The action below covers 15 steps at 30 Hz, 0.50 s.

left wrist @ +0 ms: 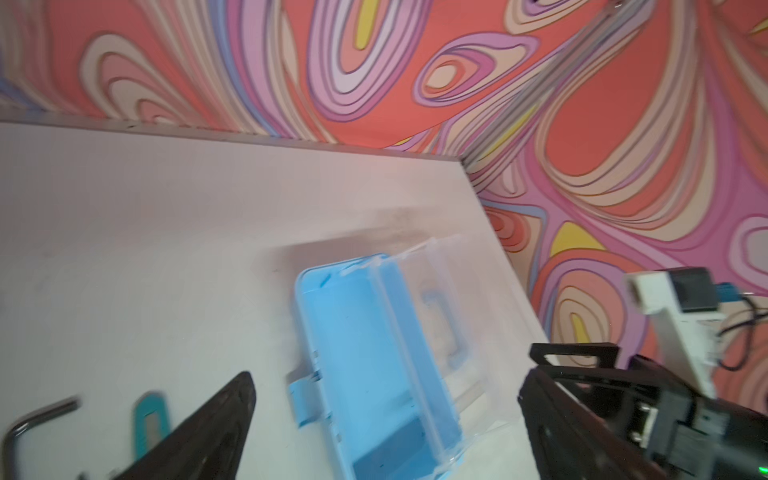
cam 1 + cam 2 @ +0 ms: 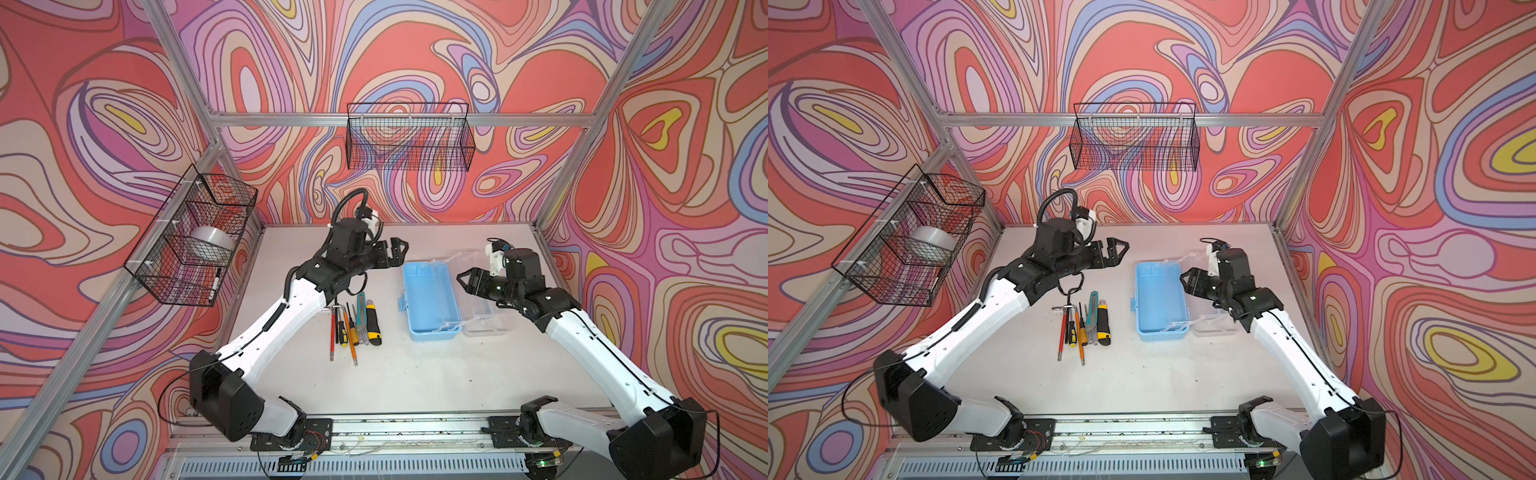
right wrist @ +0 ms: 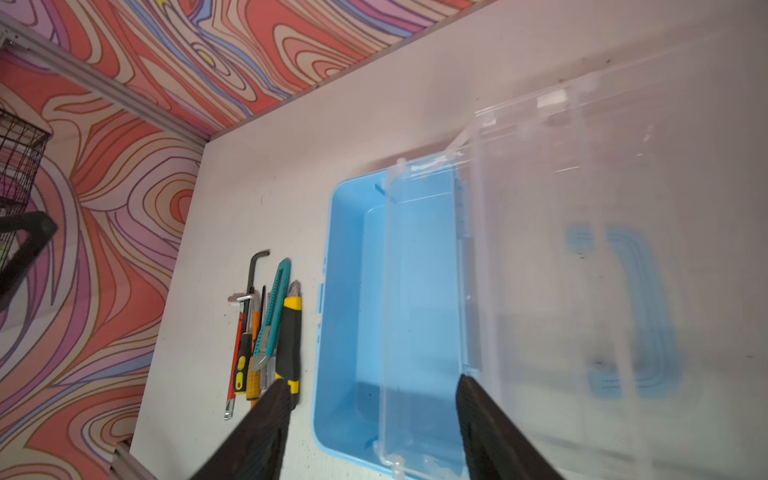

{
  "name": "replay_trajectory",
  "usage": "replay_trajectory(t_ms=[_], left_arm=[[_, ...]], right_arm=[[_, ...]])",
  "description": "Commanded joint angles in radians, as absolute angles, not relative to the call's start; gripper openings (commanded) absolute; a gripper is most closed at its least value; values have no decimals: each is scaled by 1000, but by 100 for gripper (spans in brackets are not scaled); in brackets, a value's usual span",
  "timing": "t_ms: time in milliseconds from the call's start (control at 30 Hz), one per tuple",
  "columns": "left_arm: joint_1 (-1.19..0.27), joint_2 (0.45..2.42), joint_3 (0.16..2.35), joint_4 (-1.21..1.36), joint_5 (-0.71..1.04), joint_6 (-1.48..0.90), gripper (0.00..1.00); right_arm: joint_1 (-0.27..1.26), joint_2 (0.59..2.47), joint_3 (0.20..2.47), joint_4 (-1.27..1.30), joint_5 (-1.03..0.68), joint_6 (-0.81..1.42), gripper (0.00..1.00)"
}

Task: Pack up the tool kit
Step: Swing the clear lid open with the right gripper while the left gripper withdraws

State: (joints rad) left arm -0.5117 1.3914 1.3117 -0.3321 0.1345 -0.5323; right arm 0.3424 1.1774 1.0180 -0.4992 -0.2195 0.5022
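My left gripper is to go next to the middle of the teal knife [image 2: 362, 315], beside the yellow-black utility knife, and it will close on it there.
The tool kit's light-blue box [image 2: 430, 299] [image 2: 1160, 299] lies open and empty on the white table, its clear lid [image 2: 484, 316] [image 3: 561, 249] folded flat to the right. A row of tools [image 2: 357, 320] [image 2: 1086, 322] [image 3: 266, 332] lies to its left: screwdrivers, hex keys, a teal knife and a yellow-black utility knife [image 3: 291, 345]. My left gripper [image 2: 398, 251] [image 2: 1119, 251] [image 1: 386, 374] hangs open and empty above the table beyond the tools, left of the box's far end. My right gripper [image 2: 463, 282] [image 2: 1185, 278] [image 3: 372, 380] is open and empty over the box's right rim, where the lid hinges.
A black wire basket [image 2: 409, 137] hangs on the back wall. Another basket [image 2: 195, 237] on the left wall holds a tape roll [image 2: 210, 241] and a marker [image 2: 216, 282]. Aluminium frame posts stand at the table's back corners.
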Motion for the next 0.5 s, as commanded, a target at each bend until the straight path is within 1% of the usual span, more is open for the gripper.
replay_trajectory(t_ms=[0, 67, 200, 267, 367, 467], left_arm=[[-429, 1315, 1177, -472, 44, -531, 97], [-390, 1277, 1107, -496, 22, -546, 93], [-383, 1224, 996, -492, -34, -584, 84], [-383, 1222, 961, -483, -25, -600, 78], [-383, 1231, 912, -439, 1, -625, 73], [-383, 1258, 883, -393, 16, -646, 69]], right_arm=[[442, 1241, 1073, -486, -151, 496, 62], [491, 1281, 1091, -483, -135, 494, 59], [548, 1340, 1121, -483, -118, 495, 54], [565, 1363, 1129, -483, -116, 497, 52], [585, 1385, 1131, -480, -116, 501, 49], [609, 1406, 1129, -481, -96, 503, 48]])
